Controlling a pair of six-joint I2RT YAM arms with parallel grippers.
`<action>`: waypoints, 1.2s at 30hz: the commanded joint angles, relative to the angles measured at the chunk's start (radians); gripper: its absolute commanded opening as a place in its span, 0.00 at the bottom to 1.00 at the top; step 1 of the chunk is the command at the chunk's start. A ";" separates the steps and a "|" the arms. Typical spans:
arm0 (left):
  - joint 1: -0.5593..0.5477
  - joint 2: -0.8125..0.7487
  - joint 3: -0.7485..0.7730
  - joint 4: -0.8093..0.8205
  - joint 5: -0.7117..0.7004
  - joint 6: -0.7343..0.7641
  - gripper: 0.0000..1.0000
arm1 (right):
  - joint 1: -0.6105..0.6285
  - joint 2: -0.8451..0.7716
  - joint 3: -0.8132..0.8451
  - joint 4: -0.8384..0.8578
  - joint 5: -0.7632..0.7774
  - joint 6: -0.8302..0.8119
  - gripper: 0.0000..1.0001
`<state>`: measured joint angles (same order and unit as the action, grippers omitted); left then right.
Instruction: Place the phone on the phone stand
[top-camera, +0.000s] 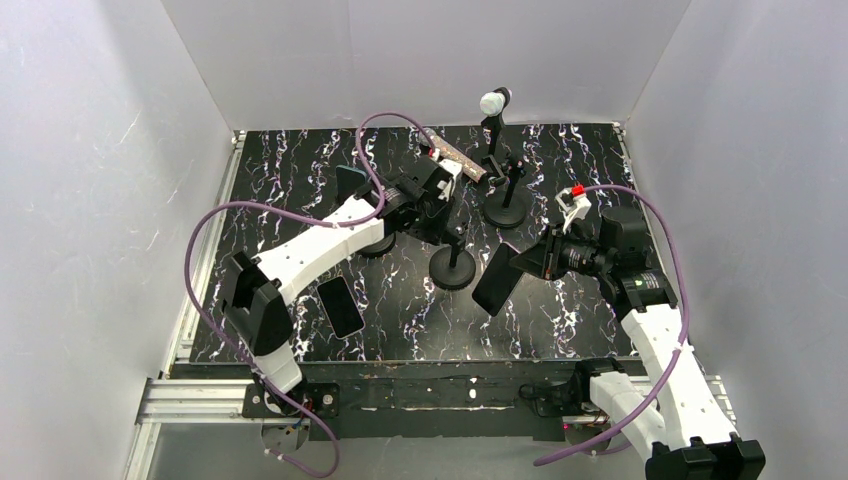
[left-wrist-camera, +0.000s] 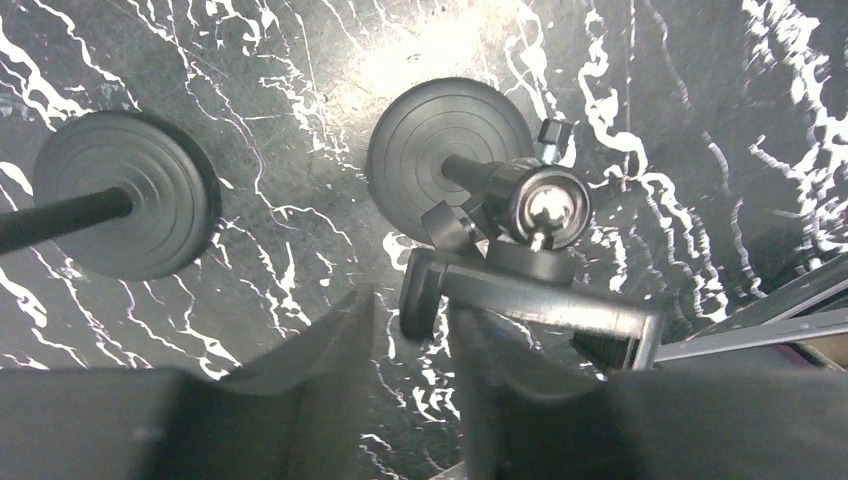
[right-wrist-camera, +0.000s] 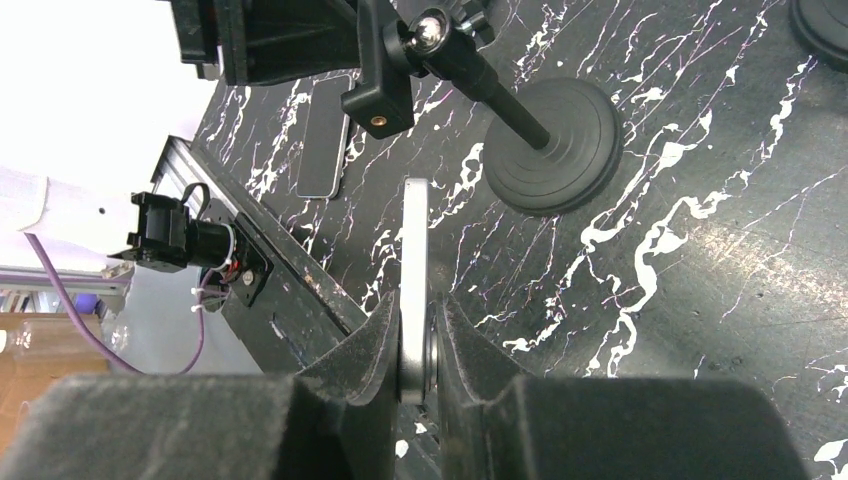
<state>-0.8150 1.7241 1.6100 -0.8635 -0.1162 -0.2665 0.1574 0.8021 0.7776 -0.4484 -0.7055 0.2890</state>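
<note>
The clamp's end is loose between the left gripper's open fingers, so the left gripper should swing back and close on that end (left-wrist-camera: 420, 315) to steady the clamp before the phone comes.
The phone stand (top-camera: 453, 268) has a round black base, a pole and a ball head with a black clamp (left-wrist-camera: 530, 300) on top. My left gripper (top-camera: 443, 200) hovers over that clamp. In the left wrist view, the left gripper (left-wrist-camera: 410, 305) is slightly open, with the clamp's end at its fingertips and a gap beside it. My right gripper (top-camera: 535, 262) is shut on a dark phone (top-camera: 497, 280), held tilted above the table just right of the stand. In the right wrist view, the phone (right-wrist-camera: 415, 250) is edge-on between the pads of the right gripper (right-wrist-camera: 418, 305), and the stand (right-wrist-camera: 555, 145) is ahead.
A second dark phone (top-camera: 340, 305) lies flat near the table's front left. Another stand (top-camera: 508, 205) is behind, with a white-tipped post (top-camera: 495, 100) and a glittery microphone (top-camera: 460, 158) nearby. A third round base (left-wrist-camera: 125, 195) sits under the left arm. White walls enclose the table.
</note>
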 joint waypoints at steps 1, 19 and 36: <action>-0.005 -0.117 -0.010 0.075 0.023 -0.010 0.40 | -0.004 -0.006 0.018 0.036 -0.016 0.021 0.01; 0.166 -0.284 -0.046 0.056 0.347 0.090 0.78 | -0.004 -0.051 0.088 -0.009 0.129 -0.007 0.01; 0.217 -0.187 -0.047 0.036 0.578 0.223 0.66 | -0.005 -0.067 0.267 0.112 -0.103 -0.092 0.01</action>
<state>-0.5980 1.5002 1.5364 -0.7895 0.3714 -0.1005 0.1574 0.7067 0.9821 -0.4561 -0.6590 0.2146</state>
